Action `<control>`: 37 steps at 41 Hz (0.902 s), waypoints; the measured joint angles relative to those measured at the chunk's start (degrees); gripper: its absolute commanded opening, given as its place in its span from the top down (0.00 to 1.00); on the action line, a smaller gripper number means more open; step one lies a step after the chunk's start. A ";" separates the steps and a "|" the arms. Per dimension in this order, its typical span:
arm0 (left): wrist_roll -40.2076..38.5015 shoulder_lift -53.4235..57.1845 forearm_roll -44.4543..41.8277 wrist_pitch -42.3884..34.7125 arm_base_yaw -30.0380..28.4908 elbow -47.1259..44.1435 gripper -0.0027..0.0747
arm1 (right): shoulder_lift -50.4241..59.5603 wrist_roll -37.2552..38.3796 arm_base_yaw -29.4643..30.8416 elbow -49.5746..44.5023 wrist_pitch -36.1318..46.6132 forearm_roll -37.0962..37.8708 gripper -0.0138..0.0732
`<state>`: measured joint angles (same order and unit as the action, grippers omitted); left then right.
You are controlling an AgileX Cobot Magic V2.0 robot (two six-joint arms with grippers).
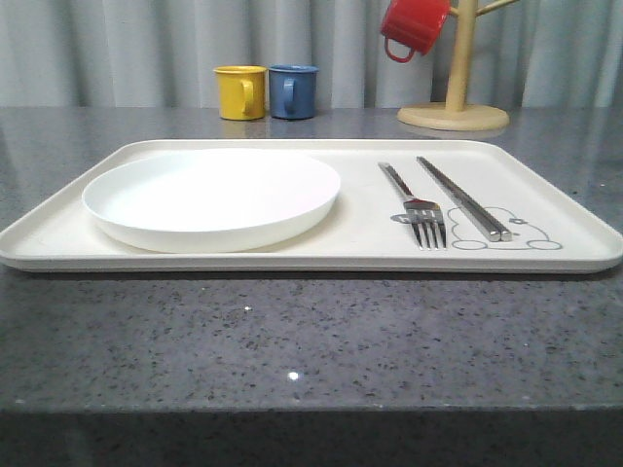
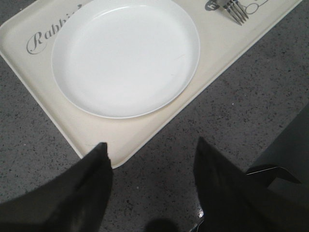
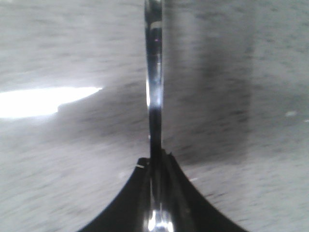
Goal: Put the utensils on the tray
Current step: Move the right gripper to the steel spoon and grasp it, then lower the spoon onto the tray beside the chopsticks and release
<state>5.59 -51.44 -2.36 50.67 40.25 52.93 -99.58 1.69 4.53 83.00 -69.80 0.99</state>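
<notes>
The robot's right gripper will set the spoon down on the cream tray (image 1: 523, 197) beside the chopsticks, across them from the fork.
The cream tray (image 1: 311, 261) lies across the grey table. On it sit a round white plate (image 1: 209, 195) at the left, a silver fork (image 1: 417, 214) and a pair of flat chopsticks (image 1: 462, 197) at the right, over the rabbit drawing. In the left wrist view my left gripper (image 2: 151, 143) hangs open over bare table just off a tray (image 2: 87, 133) corner, near the plate (image 2: 125, 55); the fork tines (image 2: 235, 10) show beyond. My right gripper (image 3: 155, 159) is shut on a thin shiny handle, the spoon (image 3: 153, 72); its bowl is out of view and the picture is blurred.
Behind the tray stand a yellow mug (image 1: 240, 91) and a blue mug (image 1: 293, 90). A red mug (image 1: 414, 26) hangs on a wooden stand (image 1: 455, 112) at the back right. A dark part (image 2: 285, 159) sits at the table's edge beside my left gripper.
</notes>
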 measured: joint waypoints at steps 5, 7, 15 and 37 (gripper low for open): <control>0.00 0.00 0.00 0.00 0.00 0.00 0.49 | 2.38 0.00 -4.53 0.00 -0.23 -3.80 0.82; 0.00 0.00 0.00 0.00 0.00 0.00 0.49 | 2.95 0.00 -6.57 0.00 -0.23 -5.31 0.82; 0.00 0.00 0.00 0.00 0.00 0.00 0.49 | 3.25 0.00 -13.17 0.00 -0.33 -11.42 0.82; 0.00 0.00 0.00 0.00 0.00 0.00 0.49 | 0.56 7.65 -15.32 0.00 4.83 -13.26 0.81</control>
<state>5.59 -51.44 -2.36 50.67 40.25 52.93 -99.02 9.35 -10.79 83.00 -64.97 -12.27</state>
